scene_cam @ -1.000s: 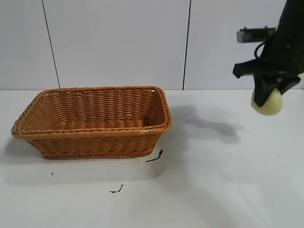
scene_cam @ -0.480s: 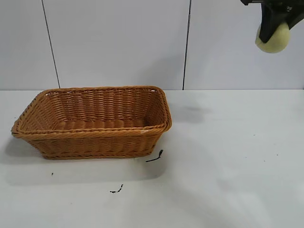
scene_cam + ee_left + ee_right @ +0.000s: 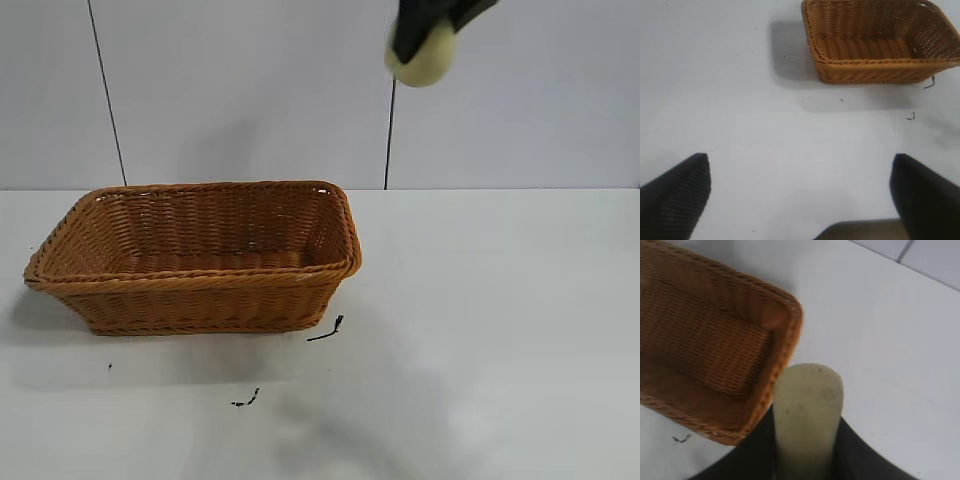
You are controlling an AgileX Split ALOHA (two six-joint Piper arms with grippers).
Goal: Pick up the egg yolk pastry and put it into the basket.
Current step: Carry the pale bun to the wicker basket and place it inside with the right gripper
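My right gripper has the egg yolk pastry. It will let go of it on the bottom near the middle of the basket (image 3: 232, 256) (image 3: 689, 347).
My right gripper (image 3: 424, 35) is shut on the pale yellow-green egg yolk pastry (image 3: 424, 58) and holds it high in the air, above and to the right of the basket's right end. In the right wrist view the pastry (image 3: 807, 415) sits squeezed between the two black fingers of my right gripper (image 3: 807, 440), with the basket's corner (image 3: 785, 325) below it. The orange-brown wicker basket (image 3: 195, 285) stands on the white table at the left and looks empty. My left gripper (image 3: 800, 190) is open and empty over bare table, away from the basket (image 3: 875, 67).
Small black marks lie on the table in front of the basket (image 3: 325, 330) (image 3: 245, 400). A white panelled wall (image 3: 250, 90) stands behind the table. The table (image 3: 500, 330) stretches white to the right of the basket.
My right gripper has risen from low over the table at the far right and moved left with the pastry, now high near the basket's right end.
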